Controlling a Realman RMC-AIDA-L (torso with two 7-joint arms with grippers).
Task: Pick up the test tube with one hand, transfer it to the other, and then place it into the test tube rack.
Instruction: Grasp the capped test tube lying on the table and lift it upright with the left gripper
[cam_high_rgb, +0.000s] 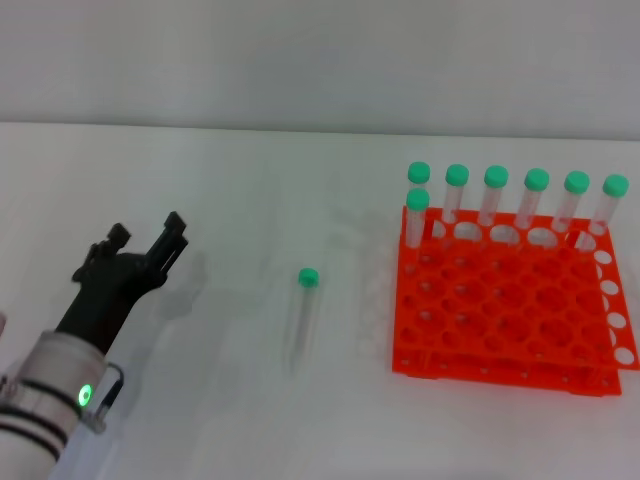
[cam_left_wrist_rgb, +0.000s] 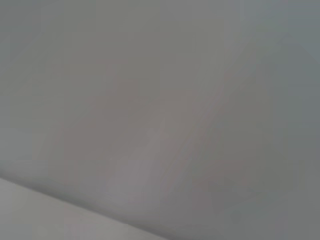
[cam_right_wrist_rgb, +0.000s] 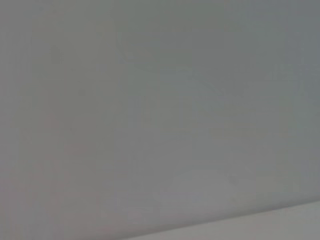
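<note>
I need to close my left gripper on the middle of the clear body (cam_high_rgb: 302, 328) of the test tube with the green cap that lies next to the red test tube rack.
A slim clear test tube (cam_high_rgb: 303, 308) with a green cap lies flat on the white table, left of the red test tube rack (cam_high_rgb: 505, 330). Several more green-capped tubes (cam_high_rgb: 495, 195) stand upright in the rack's far row and one more stands in its far left corner. My left gripper (cam_high_rgb: 147, 237) is open and empty, low over the table well left of the lying tube, fingers pointing away from me. My right gripper is out of view. Both wrist views show only blank grey surface.
The white table (cam_high_rgb: 250, 180) runs back to a pale wall. Most of the rack's holes hold nothing.
</note>
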